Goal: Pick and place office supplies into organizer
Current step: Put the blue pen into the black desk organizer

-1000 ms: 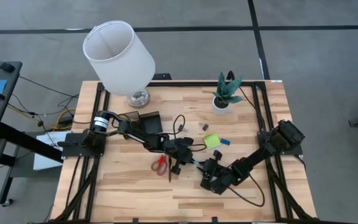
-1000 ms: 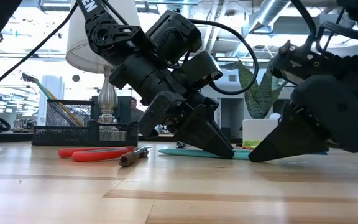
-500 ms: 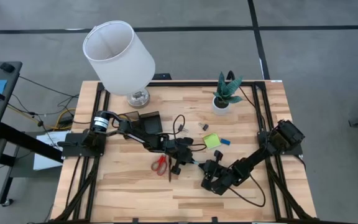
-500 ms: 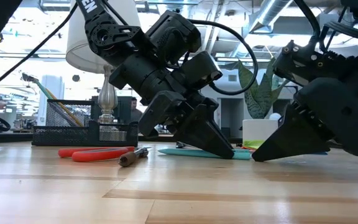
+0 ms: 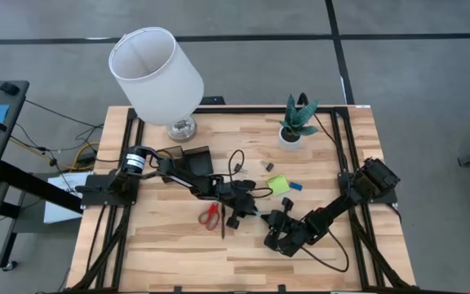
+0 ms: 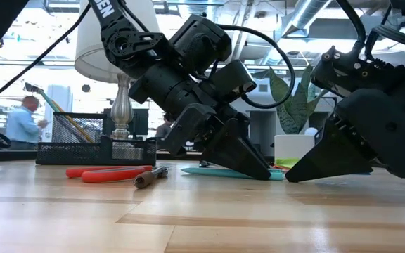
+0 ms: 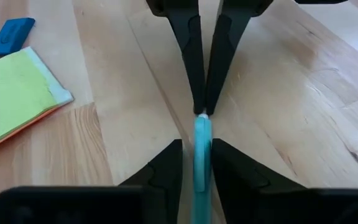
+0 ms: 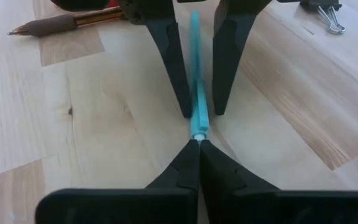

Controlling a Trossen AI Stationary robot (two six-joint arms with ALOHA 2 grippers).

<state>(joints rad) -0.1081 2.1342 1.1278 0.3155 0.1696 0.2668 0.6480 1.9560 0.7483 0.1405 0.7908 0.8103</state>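
Note:
Next, my left gripper opens and takes the light blue pen nearer its middle [image 6: 220, 171], as it sits close to the pen's white end, where my right gripper's closed fingertips are now.
A light blue pen [image 7: 202, 155] lies flat on the table mid-way between the arms, also seen in the low view [image 6: 216, 171]. My left gripper [image 7: 197, 144] [image 5: 241, 217] is open, with a finger on either side of the pen's shaft, tips down at the table [image 6: 259, 172]. My right gripper [image 8: 197, 144] [image 5: 269, 219] is shut, facing the left one, with its tips at the pen's white end. Red-handled scissors [image 5: 210, 214] and a brown pencil [image 6: 150, 177] lie left of the pen. The black organizer [image 5: 194, 159] sits by the lamp. My right gripper meets the pen's white end [image 8: 197, 134] with the tips of its shut fingers [image 7: 194, 74]. It comes slanting down from the table's right, in line with the pen. The pen stays flat on the table. Whether the tips pinch that end, I cannot tell.
A lime-green sticky pad [image 5: 278, 184] and a blue eraser [image 5: 295, 185] lie just beyond the grippers, with binder clips [image 5: 268, 167] farther off. The white-shaded lamp [image 5: 155, 73] stands at the far left and a potted plant [image 5: 297, 122] at the far right. Bare wood lies along the near edge.
My left gripper has slid a little along the pen toward my right gripper, staying low at the table. The pen lies where it was.

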